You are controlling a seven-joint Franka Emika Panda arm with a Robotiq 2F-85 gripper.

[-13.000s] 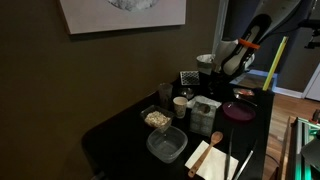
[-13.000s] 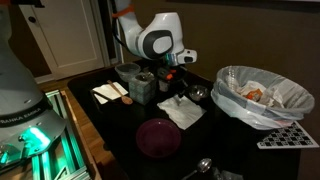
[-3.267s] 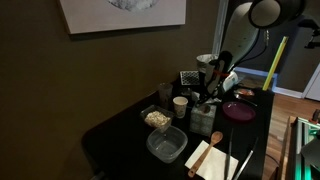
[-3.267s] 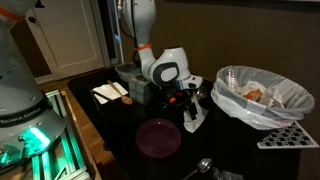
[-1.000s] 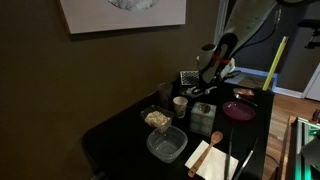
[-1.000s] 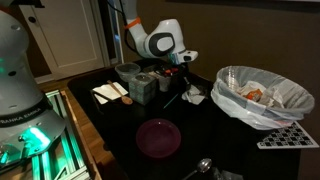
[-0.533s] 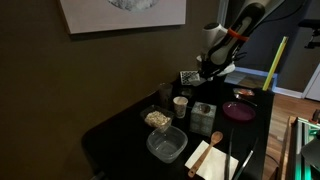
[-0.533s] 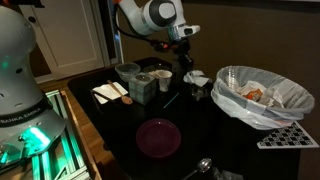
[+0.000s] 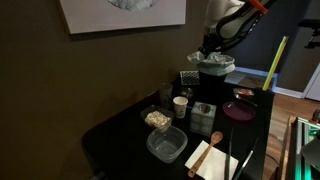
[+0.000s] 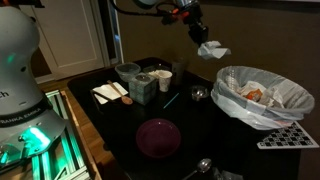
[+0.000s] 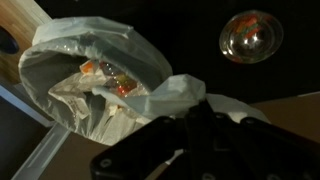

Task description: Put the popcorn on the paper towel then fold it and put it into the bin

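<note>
My gripper should release the folded white paper towel, now held high beside the bin, on the rubbish inside the bin's white liner (image 9: 214,61) (image 11: 100,84).
My gripper (image 10: 200,37) is shut on a crumpled, folded white paper towel (image 10: 211,50) and holds it high above the table, just beside the bin (image 10: 240,106), which has a white liner. In the wrist view the towel (image 11: 180,94) hangs from the dark fingers (image 11: 196,128), with the bin's liner (image 11: 60,72) and rubbish below and to one side. The arm (image 9: 225,25) is raised over the table's far end. Popcorn (image 9: 156,119) lies in a small clear tub. I cannot see whether any is inside the towel.
A larger clear tub (image 9: 166,145), a flat cream sheet (image 9: 212,158) with a wooden spoon, a paper cup (image 9: 180,105), a purple plate (image 10: 158,137) and a small metal bowl (image 10: 198,93) stand on the black table. A flat black-and-white checkered board (image 10: 283,137) lies by the bin.
The gripper has risen from table height and swung towards the bin, carrying the paper towel with it. The items on the table have not moved.
</note>
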